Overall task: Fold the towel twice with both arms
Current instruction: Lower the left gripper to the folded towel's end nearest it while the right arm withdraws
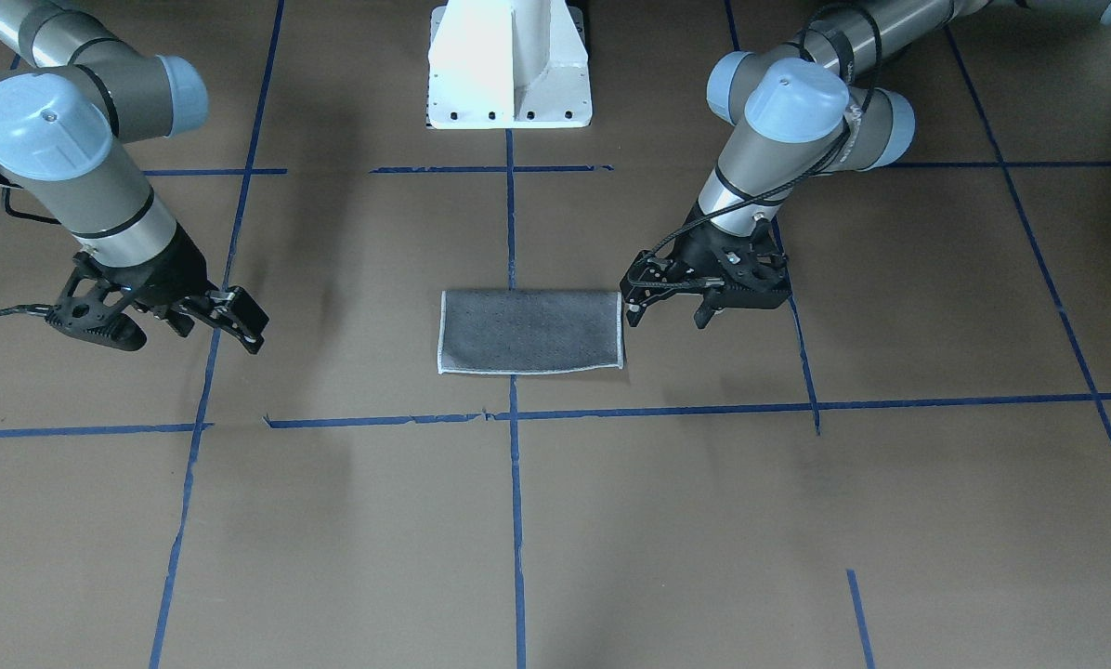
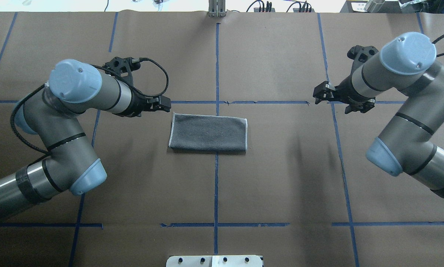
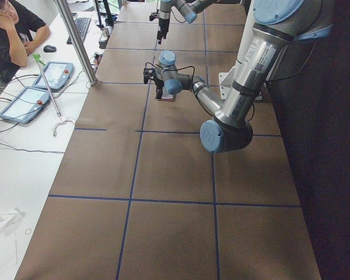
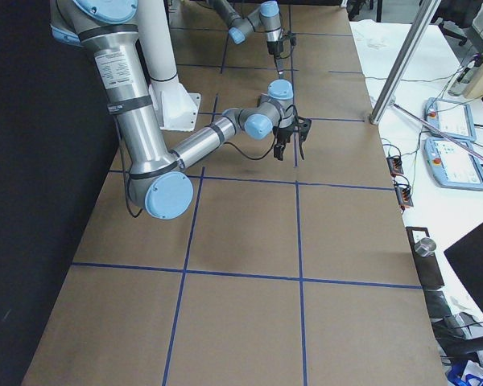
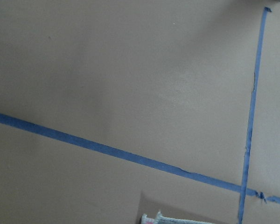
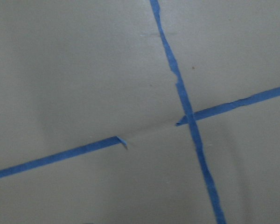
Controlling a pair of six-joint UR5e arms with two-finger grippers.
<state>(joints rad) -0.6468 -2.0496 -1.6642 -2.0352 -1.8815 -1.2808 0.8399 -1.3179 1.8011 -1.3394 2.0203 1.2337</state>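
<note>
The towel's corner (image 1: pixel 619 295) at the nearby short edge, the one on the side of the white pedestal base, will be gripped by my left gripper.
The towel (image 1: pixel 529 332) lies flat at the table's centre as a rectangle, grey face up, with a whitish border; it also shows in the overhead view (image 2: pixel 208 132). My left gripper (image 1: pixel 669 316) is open and empty. It hovers just off the towel's short edge on my left side (image 2: pixel 165 104), apart from the cloth. My right gripper (image 1: pixel 223 331) is open and empty, well away from the towel's other short edge (image 2: pixel 318 95). A corner of the towel (image 5: pixel 177 219) shows at the bottom of the left wrist view. The right wrist view shows only table and tape.
The table is covered in brown paper (image 2: pixel 281 178) with a grid of blue tape lines (image 2: pixel 216 185). The white pedestal base (image 1: pixel 509 65) stands behind the towel. An operator (image 3: pixel 11 29) sits at a side desk with tablets, off the table.
</note>
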